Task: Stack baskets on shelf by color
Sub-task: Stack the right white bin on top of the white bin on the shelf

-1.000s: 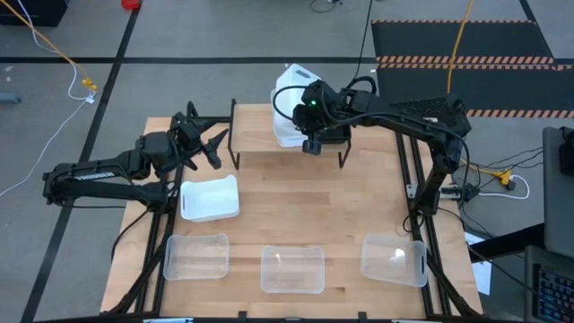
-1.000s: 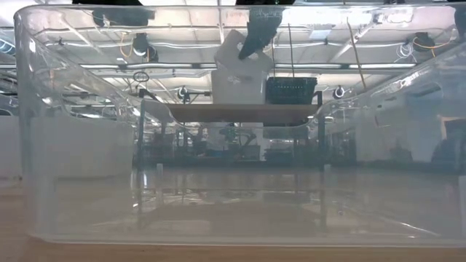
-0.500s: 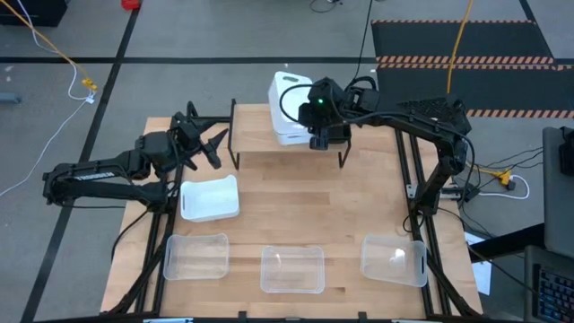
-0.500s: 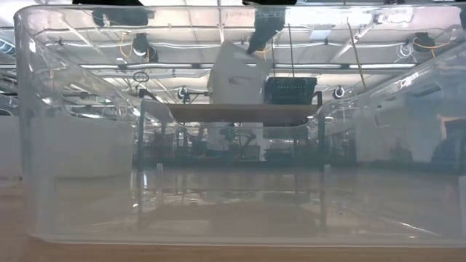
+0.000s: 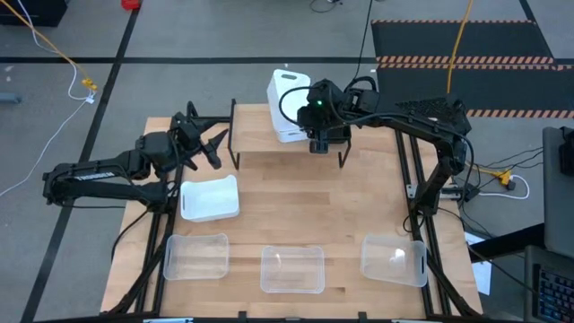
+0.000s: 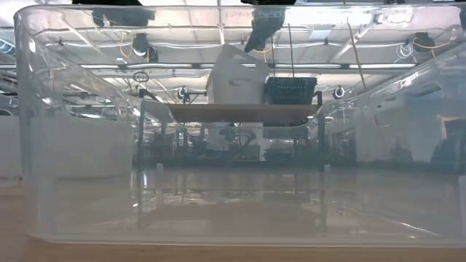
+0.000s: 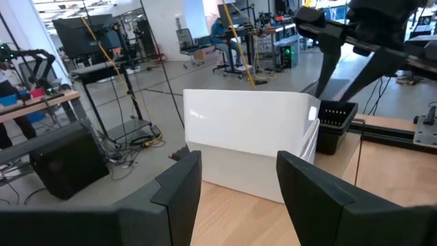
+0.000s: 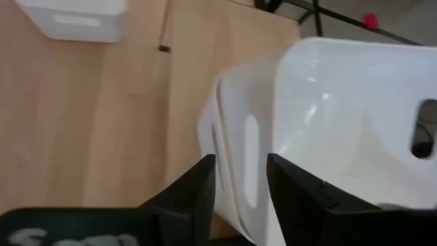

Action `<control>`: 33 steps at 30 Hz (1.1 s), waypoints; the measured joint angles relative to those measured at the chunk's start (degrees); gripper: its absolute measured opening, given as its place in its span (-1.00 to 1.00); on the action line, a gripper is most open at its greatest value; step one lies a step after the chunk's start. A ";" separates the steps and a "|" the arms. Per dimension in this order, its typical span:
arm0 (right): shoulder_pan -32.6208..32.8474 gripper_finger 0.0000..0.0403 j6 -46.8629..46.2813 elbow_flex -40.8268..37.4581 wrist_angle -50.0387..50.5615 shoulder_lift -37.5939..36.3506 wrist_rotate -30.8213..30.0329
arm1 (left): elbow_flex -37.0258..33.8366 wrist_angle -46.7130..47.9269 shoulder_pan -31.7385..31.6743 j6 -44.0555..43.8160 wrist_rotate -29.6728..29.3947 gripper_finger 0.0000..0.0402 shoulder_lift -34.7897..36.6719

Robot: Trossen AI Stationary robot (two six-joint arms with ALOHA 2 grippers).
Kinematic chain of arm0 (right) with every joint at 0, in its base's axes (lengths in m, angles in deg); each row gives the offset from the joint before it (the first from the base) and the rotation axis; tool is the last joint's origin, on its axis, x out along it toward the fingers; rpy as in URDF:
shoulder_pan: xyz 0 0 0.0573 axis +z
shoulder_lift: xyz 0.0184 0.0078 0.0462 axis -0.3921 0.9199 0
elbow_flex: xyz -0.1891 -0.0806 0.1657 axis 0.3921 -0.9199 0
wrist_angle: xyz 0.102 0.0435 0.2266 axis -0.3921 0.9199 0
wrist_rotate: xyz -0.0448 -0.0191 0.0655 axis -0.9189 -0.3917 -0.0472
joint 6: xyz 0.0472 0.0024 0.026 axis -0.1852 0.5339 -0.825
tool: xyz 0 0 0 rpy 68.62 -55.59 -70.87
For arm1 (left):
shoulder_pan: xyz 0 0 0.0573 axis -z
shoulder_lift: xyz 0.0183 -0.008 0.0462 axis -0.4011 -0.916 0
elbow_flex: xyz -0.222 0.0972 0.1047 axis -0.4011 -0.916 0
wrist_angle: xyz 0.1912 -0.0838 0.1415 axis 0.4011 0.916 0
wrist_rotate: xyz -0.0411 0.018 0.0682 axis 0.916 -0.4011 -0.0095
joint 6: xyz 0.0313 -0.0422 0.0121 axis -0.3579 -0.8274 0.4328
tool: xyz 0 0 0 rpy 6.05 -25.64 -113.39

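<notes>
The upper white basket sits tilted in the lower one, so the robot's right gripper should take its side (image 8: 254,130), straighten the basket and push it down.
Two white baskets (image 5: 287,108) sit nested on the shelf (image 5: 254,136). The upper one (image 6: 234,64) rests tilted in the lower. A black basket (image 6: 291,89) stands on the shelf beside them. My right gripper (image 8: 240,167) is open above the stack's right side, and its fingers straddle the upper basket's side wall (image 8: 251,160). My left gripper (image 7: 239,198) waits open and level at the shelf's left end (image 5: 213,148), facing the white baskets (image 7: 249,147). A third white basket (image 5: 210,198) lies on the table. My right gripper slants down from the table's right, with its open fingers (image 8: 198,188) on either side of the upper white basket's side wall beside the handle slot. I cannot tell whether either finger touches the wall. The basket rests in the lower one.
Three clear baskets stand along the table's near edge (image 5: 195,257) (image 5: 292,269) (image 5: 393,258). The middle one fills the low view (image 6: 233,182). The shelf's left third is bare wood. Black shelf legs (image 5: 235,161) stand on the tabletop.
The upper white basket was held tilted above the lower one. It has dropped down into the lower one and stays a little tilted. My right gripper has let go of it and now stands just above its rim.
</notes>
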 joint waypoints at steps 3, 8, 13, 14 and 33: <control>-0.56 -0.37 0.24 0.00 -0.53 0.00 0.47 | 0.00 0.31 -0.01 -0.02 -0.01 -0.05 0.00; -2.98 -0.37 0.56 0.00 -2.38 0.02 0.62 | 0.00 0.30 -0.01 -0.05 -0.01 -0.05 0.00; -5.63 -0.37 0.13 0.00 0.15 0.07 8.10 | 0.00 0.09 -0.01 -0.10 0.00 -0.05 -0.01; -6.13 -0.37 -0.01 0.00 0.62 0.14 10.01 | 0.00 0.08 -0.01 -0.11 -0.01 -0.05 -0.01; -8.63 -0.97 -0.32 -0.07 0.84 1.25 12.68 | 0.00 -0.62 0.00 0.57 -0.02 -0.05 -0.02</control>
